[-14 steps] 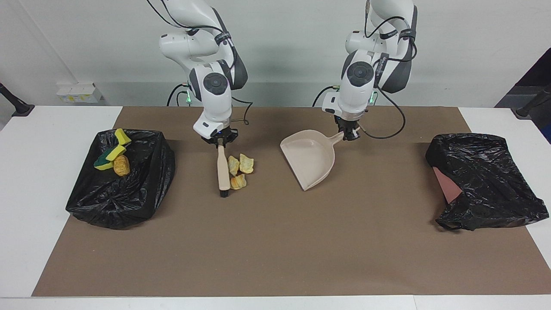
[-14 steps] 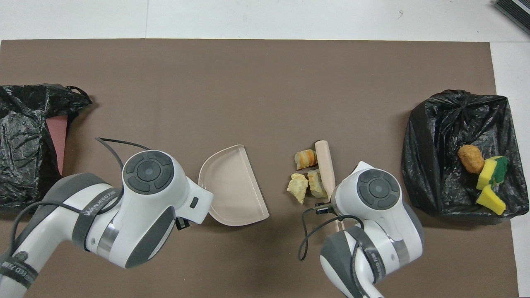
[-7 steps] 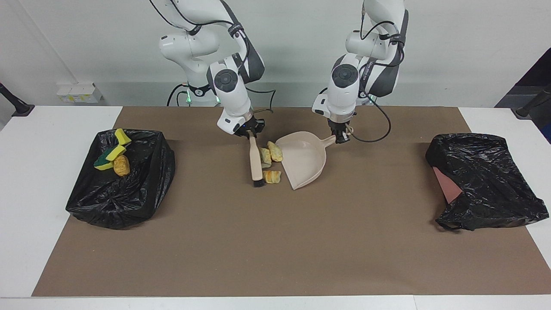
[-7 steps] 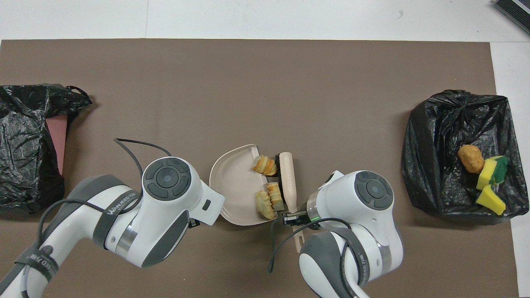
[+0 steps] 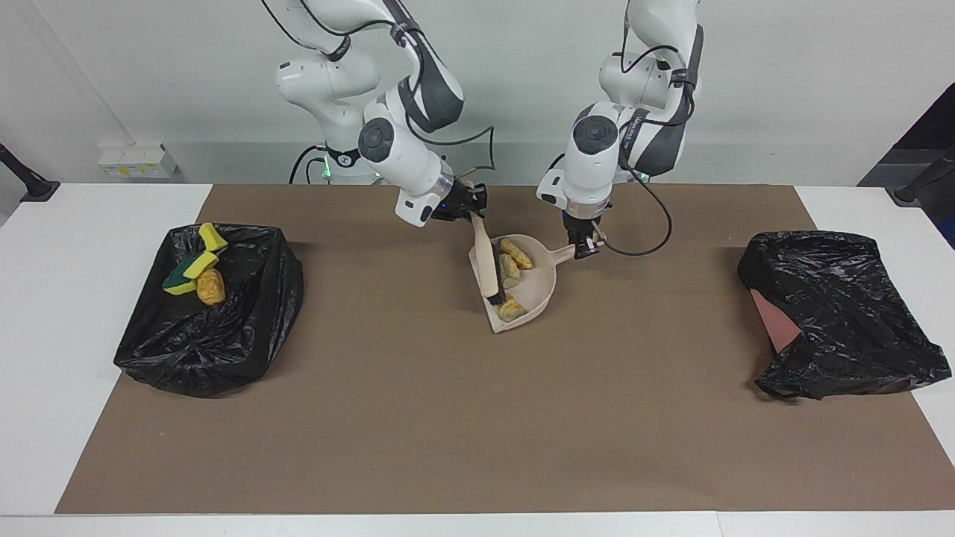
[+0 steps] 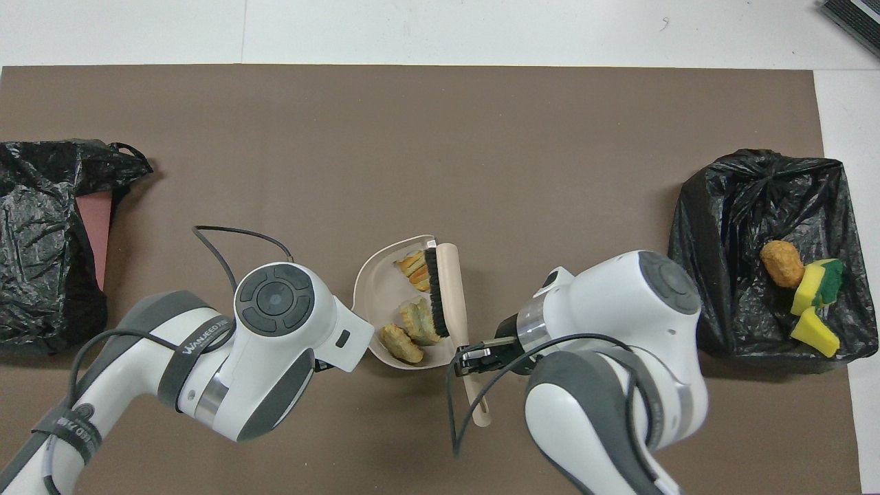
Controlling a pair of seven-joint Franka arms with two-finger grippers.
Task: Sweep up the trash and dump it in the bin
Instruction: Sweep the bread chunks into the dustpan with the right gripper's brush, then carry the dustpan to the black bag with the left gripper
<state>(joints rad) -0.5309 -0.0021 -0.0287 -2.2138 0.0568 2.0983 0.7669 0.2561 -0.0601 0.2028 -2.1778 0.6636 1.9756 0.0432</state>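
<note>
Next, I release the beige brush, now at the dustpan's open edge, with my right gripper on the brown mat (image 6: pixel 453 401) between my arms, just nearer than the dustpan.
Three tan bread-like lumps of trash (image 5: pixel 510 271) (image 6: pixel 418 321) lie inside the beige dustpan (image 5: pixel 539 288) (image 6: pixel 378 290) on the brown mat. My left gripper (image 5: pixel 585 245) is shut on the dustpan's handle; in the overhead view the arm hides it. My right gripper (image 5: pixel 468 209) (image 6: pixel 471 359) is shut on the beige brush (image 5: pixel 488 261) (image 6: pixel 450 289), whose black bristles press against the lumps at the pan's open edge. The black-lined bin (image 5: pixel 224 328) (image 6: pixel 742 227) at the right arm's end holds yellow sponge chunks (image 5: pixel 200 262) (image 6: pixel 815 287) and one more lump (image 5: pixel 211 287) (image 6: pixel 780 263).
A second crumpled black bag (image 5: pixel 835 313) (image 6: pixel 34 227) with a pinkish patch lies at the left arm's end of the mat. The brown mat (image 5: pixel 477 418) stretches bare from the dustpan to the edge farthest from the robots.
My right gripper swept the brush and the three lumps toward the left arm's end and into the dustpan. My left gripper slid the dustpan toward the brush to meet them.
</note>
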